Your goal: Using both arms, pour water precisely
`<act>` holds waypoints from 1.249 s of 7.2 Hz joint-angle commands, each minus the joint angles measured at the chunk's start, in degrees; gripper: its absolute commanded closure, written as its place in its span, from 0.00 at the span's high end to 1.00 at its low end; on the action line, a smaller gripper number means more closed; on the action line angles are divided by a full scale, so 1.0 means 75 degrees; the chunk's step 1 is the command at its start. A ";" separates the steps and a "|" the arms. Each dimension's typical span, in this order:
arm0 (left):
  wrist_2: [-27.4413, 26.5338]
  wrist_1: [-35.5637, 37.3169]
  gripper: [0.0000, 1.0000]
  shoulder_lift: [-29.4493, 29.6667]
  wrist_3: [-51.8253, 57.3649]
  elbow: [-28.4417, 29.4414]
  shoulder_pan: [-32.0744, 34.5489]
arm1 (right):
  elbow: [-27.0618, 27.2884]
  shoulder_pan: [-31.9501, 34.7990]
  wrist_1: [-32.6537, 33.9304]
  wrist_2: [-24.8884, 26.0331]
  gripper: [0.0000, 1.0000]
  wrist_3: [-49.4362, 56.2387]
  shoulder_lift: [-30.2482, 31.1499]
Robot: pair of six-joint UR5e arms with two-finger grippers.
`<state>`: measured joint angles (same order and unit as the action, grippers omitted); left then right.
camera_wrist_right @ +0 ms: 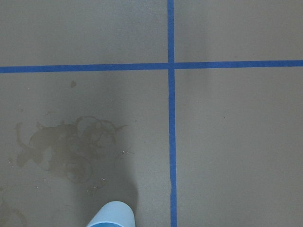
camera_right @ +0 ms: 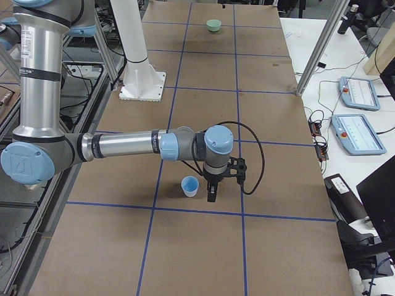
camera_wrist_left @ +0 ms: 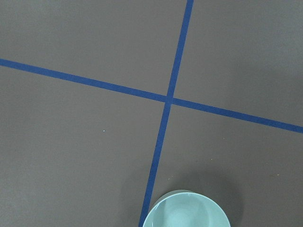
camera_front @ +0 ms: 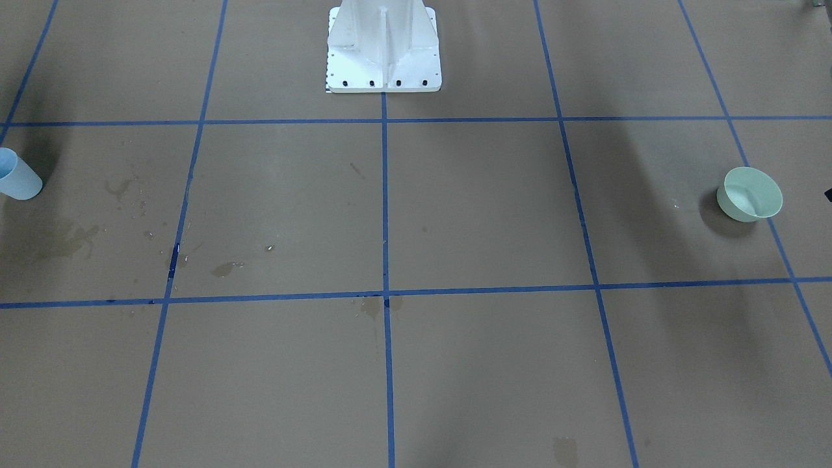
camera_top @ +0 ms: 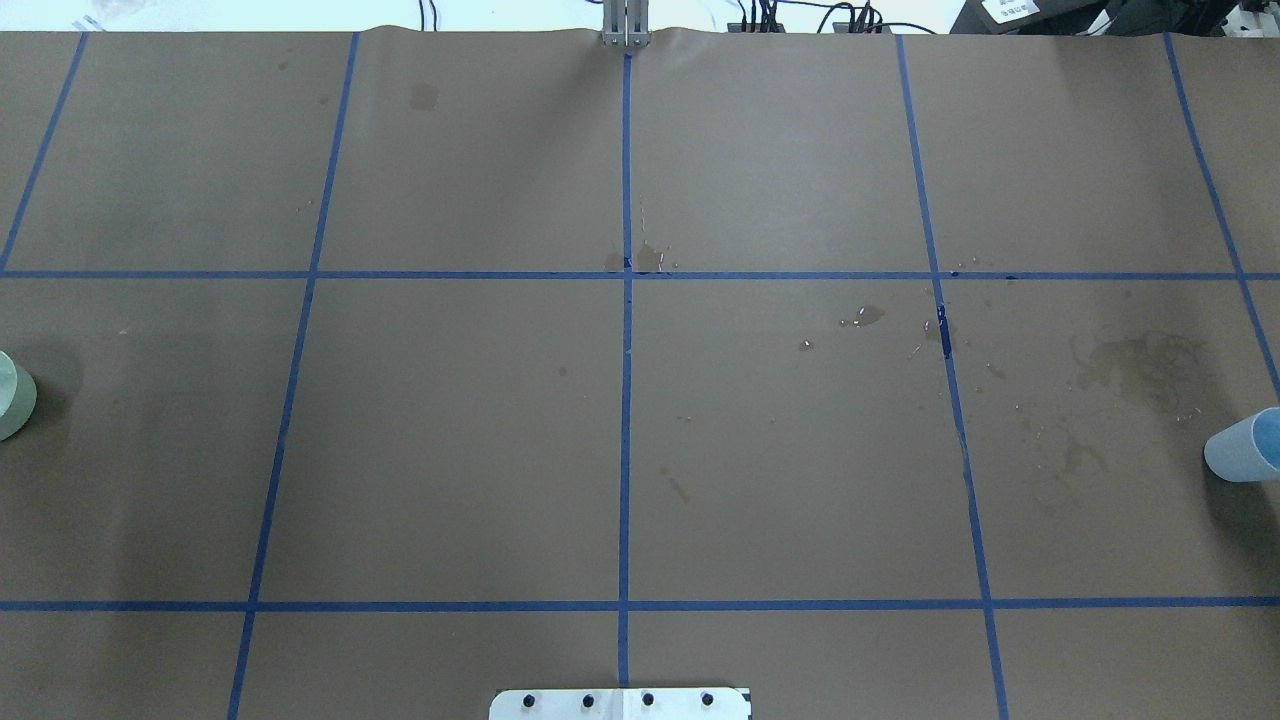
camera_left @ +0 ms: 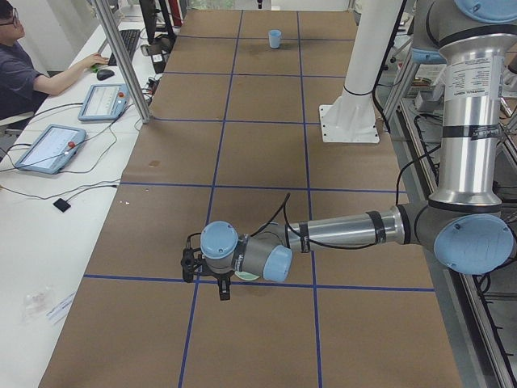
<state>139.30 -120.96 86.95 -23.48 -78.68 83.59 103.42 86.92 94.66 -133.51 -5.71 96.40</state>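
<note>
The pale green bowl's rim (camera_front: 780, 188), on the side that faces away from the light blue cup, is the spot my left gripper needs to close on.
A pale green bowl (camera_front: 749, 194) stands near the table's end on my left side and appears in the left wrist view (camera_wrist_left: 187, 213) at the bottom edge. A light blue cup (camera_right: 190, 185) stands upright at the opposite end (camera_top: 1245, 445). My left gripper (camera_left: 223, 288) hovers low beside the bowl (camera_left: 246, 277). Just right of the cup hangs my right gripper (camera_right: 213, 192). Both grippers show in the side views, and both are open. No stream of water shows; a few glinting drops (camera_top: 850, 322) lie on the paper.
Brown paper with blue tape grid lines (camera_top: 625, 400) covers the table. Dried brownish stains (camera_wrist_right: 66, 149) spread near the cup. The white pedestal (camera_front: 383, 49) is bolted at the robot's side. A seated person (camera_left: 24, 69) and tablets (camera_left: 50, 145) are beside the table.
</note>
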 commanded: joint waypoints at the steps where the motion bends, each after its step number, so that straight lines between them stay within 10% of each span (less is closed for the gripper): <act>1: -0.0022 -0.1282 1.00 -0.0273 -0.0639 0.0236 -0.0793 | 0.0003 0.0000 0.0000 0.0000 1.00 0.0000 0.0002; 6: -0.0046 -0.1450 0.96 -0.0566 -0.0690 0.0330 -0.1489 | 0.0003 0.0000 0.0000 0.0000 0.99 0.0000 0.0026; 9: -0.0058 -0.1427 0.02 -0.0566 -0.0772 0.0353 -0.1501 | 0.0003 0.0000 0.0000 0.0000 0.99 0.0000 0.0026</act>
<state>138.94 -131.76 82.73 -29.03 -76.13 72.37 103.45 86.92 94.66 -133.51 -5.71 96.53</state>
